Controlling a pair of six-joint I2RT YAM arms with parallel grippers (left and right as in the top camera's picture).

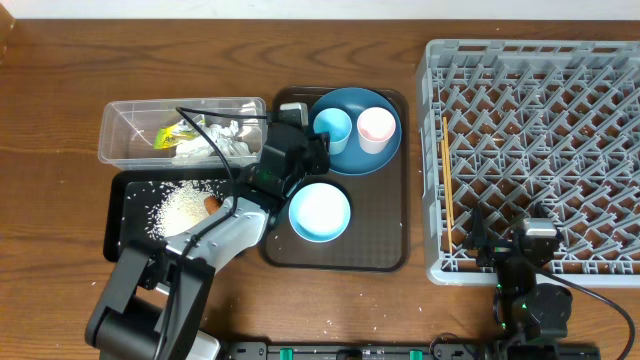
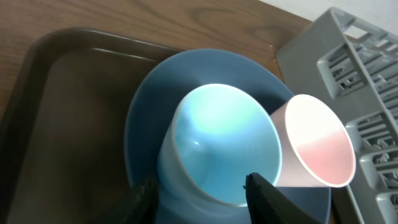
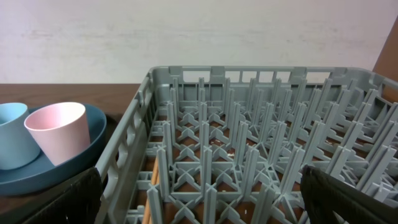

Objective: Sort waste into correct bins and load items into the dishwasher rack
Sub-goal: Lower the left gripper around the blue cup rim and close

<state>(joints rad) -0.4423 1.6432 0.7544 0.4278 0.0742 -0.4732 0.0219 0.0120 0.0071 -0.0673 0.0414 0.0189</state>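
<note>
The light-blue cup's opening is wider than my open left gripper's fingers. Next, I pinch its near rim (image 2: pixel 188 179) with one finger inside, then lift it off the plate.
My left gripper (image 1: pixel 312 141) reaches over the brown tray to the small light-blue cup (image 1: pixel 332 128), which stands on the dark-blue plate (image 1: pixel 356 160) beside the pinkish-white cup (image 1: pixel 376 127). In the left wrist view the left gripper (image 2: pixel 200 185) is open, one finger outside the light-blue cup (image 2: pixel 217 143) and the other over its mouth; a firm hold does not show. The light-blue bowl (image 1: pixel 320 212) sits nearer on the tray. Tissue (image 1: pixel 215 140) and a yellow-green wrapper (image 1: pixel 170 134) lie in the clear tub (image 1: pixel 120 112). Rice (image 1: pixel 180 208) and a carrot (image 1: pixel 212 203) lie in the black tray (image 1: pixel 115 225). My right gripper (image 1: pixel 512 242) hangs open over the dishwasher rack (image 1: pixel 540 130), nothing between its fingers.
The brown serving tray (image 1: pixel 385 250) holds the plate, cups and bowl between the bins and the rack. A thin wooden stick (image 1: pixel 447 170) lies along the rack's left inner edge. Stray rice grains dot the black tray.
</note>
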